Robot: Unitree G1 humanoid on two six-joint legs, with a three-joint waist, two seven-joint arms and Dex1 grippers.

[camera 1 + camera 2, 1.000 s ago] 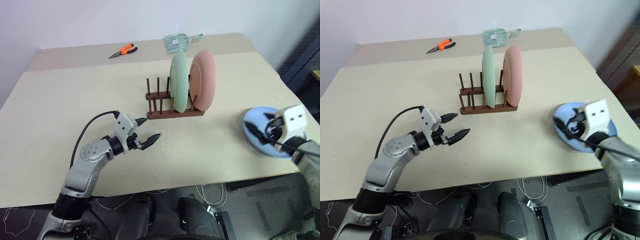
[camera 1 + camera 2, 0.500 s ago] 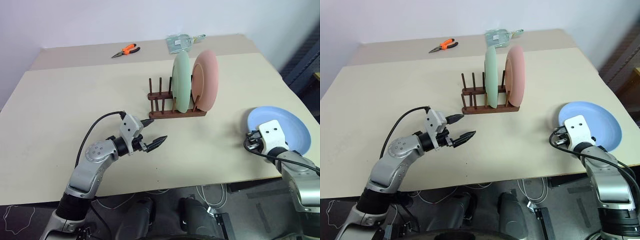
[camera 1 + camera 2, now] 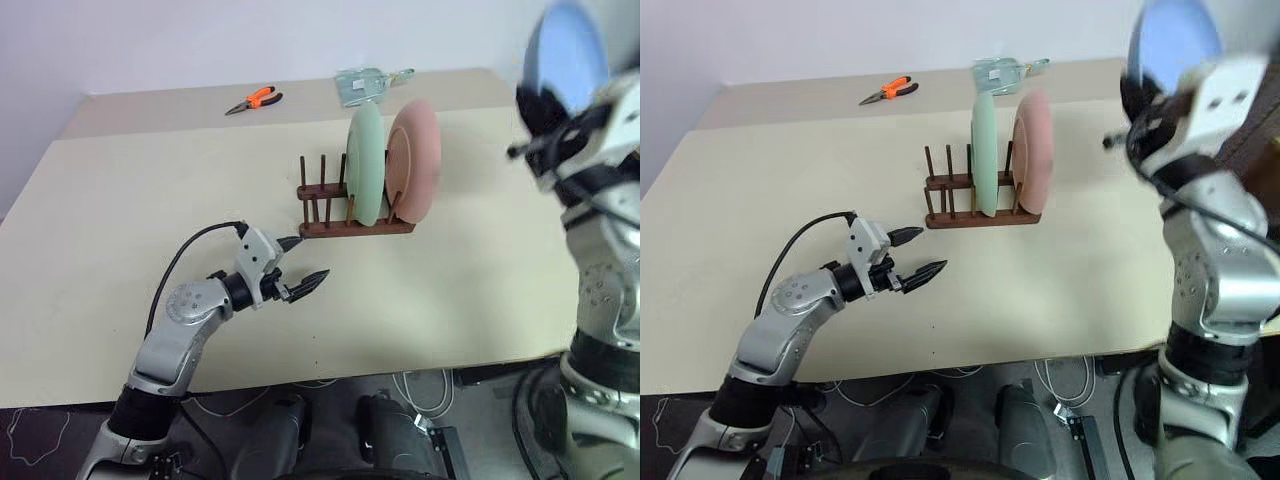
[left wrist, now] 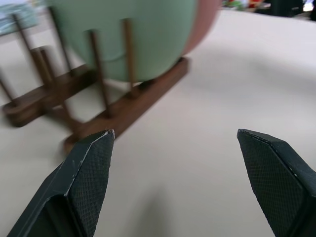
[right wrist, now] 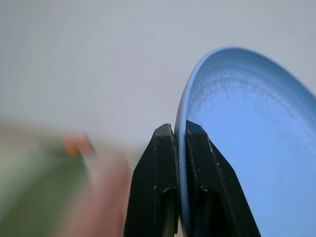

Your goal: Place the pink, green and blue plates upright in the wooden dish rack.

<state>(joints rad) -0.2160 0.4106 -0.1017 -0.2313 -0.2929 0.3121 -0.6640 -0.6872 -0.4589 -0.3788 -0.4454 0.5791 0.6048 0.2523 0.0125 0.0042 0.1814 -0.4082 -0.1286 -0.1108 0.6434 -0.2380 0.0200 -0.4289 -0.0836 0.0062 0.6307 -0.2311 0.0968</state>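
The blue plate will go down in the empty end of the wooden dish rack (image 3: 320,213), beside the green plate, placed by my right gripper.
The wooden dish rack (image 3: 322,226) stands mid-table with the green plate (image 3: 364,165) and the pink plate (image 3: 417,160) upright in its right-hand slots. The left slots hold nothing. My right gripper (image 5: 179,136) is raised high at the right, shut on the rim of the blue plate (image 3: 567,48), which stands nearly upright above it. My left gripper (image 3: 305,263) hovers low over the table just in front of the rack's left end, open and holding nothing; bare table lies between its fingers (image 4: 84,173).
Orange-handled pliers (image 3: 252,99) and a clear plastic packet (image 3: 362,83) lie at the far edge of the table. The table's front edge runs below my left arm. Cables hang under the table front.
My right gripper closed on the blue plate's rim and lifted it from the table's right side high into the air, tilting it upright. The left arm has stayed put.
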